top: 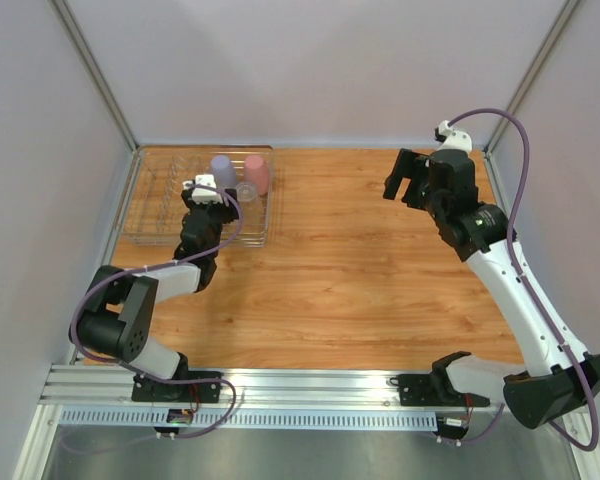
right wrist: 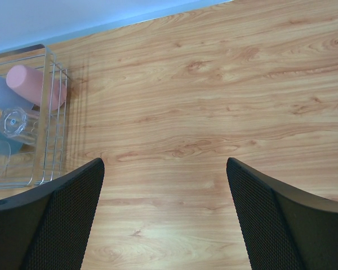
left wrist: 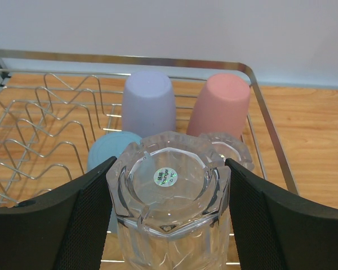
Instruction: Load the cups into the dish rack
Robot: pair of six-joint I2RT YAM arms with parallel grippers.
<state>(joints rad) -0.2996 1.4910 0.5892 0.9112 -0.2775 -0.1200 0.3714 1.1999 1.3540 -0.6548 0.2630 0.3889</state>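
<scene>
The robot's left gripper will release the second clear faceted tumbler in front of the blue cup and the clear tumbler [top: 221, 221] [left wrist: 168, 228].
The dish rack [top: 150, 200] is a wire rack straight on the wooden table, at its far left. Lavender [left wrist: 148, 104], pink [left wrist: 218, 104] and blue [left wrist: 104, 152] cups stand upside down in its right end, with a clear tumbler [left wrist: 232, 149] beside them. My left gripper [left wrist: 170, 169] is shut on a second clear faceted tumbler [left wrist: 169, 191], held upside down just in front of those cups, over the rack. My right gripper [right wrist: 164, 169] is open and empty above bare table at the far right [top: 408, 185].
The rack's left part [left wrist: 39, 129] holds only empty wire dividers. Its metal rim [left wrist: 158, 61] runs behind the cups. White walls close in the table on the left, back and right. The wooden tabletop [top: 360, 270] lies between the arms.
</scene>
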